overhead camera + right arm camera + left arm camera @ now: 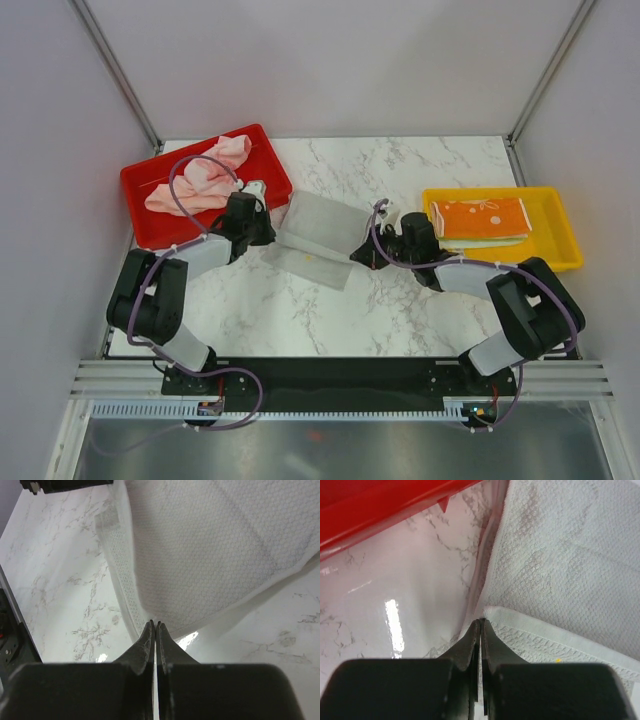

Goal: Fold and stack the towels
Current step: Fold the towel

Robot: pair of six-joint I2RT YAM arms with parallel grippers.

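I need to open my left gripper and take the front corner [268, 258] to pull the layers even, because the upper layer's hem stops short of the lower layer's front edge.
A grey-white towel [315, 232] lies mid-table, partly folded over itself, with a lower layer showing toward the front. My left gripper [266, 226] is shut on its left edge; in the left wrist view [481, 622] the tips pinch the hemmed border of the towel [560, 555]. My right gripper [360, 256] is shut on its right edge; in the right wrist view [155, 624] the tips meet at the fold of the towel [210, 550]. Crumpled pink towels [200, 180] lie in the red tray [150, 228]. A folded orange-print towel [480, 216] tops a pale mint one [478, 243] in the yellow tray [556, 232].
The red tray's wall [375, 510] is close behind my left gripper. The white marble table [330, 310] is ringed by grey walls and corner posts. The arms' base rail [340, 375] runs along the near edge.
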